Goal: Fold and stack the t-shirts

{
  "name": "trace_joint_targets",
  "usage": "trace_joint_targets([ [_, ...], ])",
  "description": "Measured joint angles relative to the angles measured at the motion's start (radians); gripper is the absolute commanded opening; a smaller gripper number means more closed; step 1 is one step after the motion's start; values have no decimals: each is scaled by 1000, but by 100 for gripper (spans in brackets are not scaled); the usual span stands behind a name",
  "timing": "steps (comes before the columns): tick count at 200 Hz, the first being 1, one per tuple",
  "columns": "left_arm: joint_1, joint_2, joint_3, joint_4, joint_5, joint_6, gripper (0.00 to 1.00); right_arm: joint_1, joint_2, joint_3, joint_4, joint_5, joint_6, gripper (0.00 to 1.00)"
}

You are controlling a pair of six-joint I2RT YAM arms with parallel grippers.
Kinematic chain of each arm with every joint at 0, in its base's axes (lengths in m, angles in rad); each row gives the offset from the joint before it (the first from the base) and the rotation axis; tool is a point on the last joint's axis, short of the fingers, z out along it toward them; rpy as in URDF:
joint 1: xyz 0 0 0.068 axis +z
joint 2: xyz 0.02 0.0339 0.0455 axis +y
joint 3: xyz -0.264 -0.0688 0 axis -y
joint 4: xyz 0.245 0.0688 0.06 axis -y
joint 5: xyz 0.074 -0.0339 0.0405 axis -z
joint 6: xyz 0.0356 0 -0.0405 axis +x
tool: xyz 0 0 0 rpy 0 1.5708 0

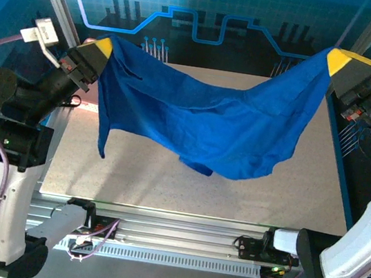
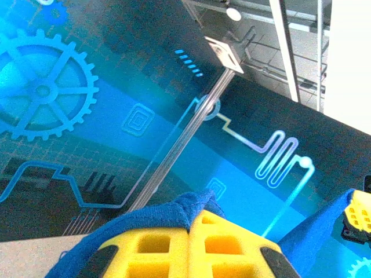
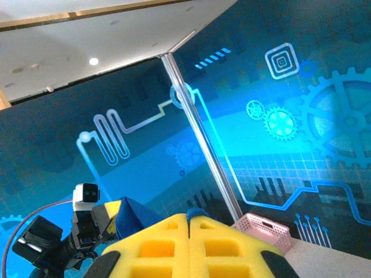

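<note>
The robot's right gripper needs to release the royal-blue t-shirt's corner on the table (image 1: 223, 85) near the middle of its back edge.
A royal-blue t-shirt (image 1: 209, 118) hangs stretched in the air between my two grippers, sagging in the middle above the table (image 1: 130, 180). My left gripper (image 1: 103, 46) is shut on its left corner at the far left; in the left wrist view blue cloth (image 2: 174, 214) bunches out between the yellow fingers (image 2: 151, 249). My right gripper (image 1: 337, 60) is shut on the shirt's other corner at the far right; a small tuft of blue cloth (image 3: 198, 216) pokes from its closed tips. No print is visible on the side facing up.
A pink lattice basket (image 3: 264, 229) sits beneath the left gripper at the table's left end. The aluminium frame posts (image 3: 200, 145) and blue printed wall panels enclose the table. Each wrist view catches the opposite arm.
</note>
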Motion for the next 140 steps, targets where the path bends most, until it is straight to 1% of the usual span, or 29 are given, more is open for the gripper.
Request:
trace_joint_targets([
  [42, 0, 3, 11, 5, 0, 4, 0, -3, -2, -16, 8, 0, 17, 0],
  [68, -1, 23, -13, -6, -14, 13, 0, -3, -13, -146, 0, 9, 5, 0],
  [84, -2, 38, -62, -9, -43, 23, 0, 10, -9, -243, -17, 42, -26, 0],
  [102, -2, 80, -115, -8, -79, 29, 0, 47, 19, -323, -37, 99, -74, 0],
  [115, -2, 131, -144, -4, -107, 34, 0, 91, 63, -358, -47, 160, -124, 0],
  [128, -2, 214, -153, 3, -135, 50, 0, 153, 122, -370, -57, 249, -187, 0],
  [140, -2, 310, -150, 26, -160, 64, 0, 229, 184, -373, -56, 363, -264, 0],
])
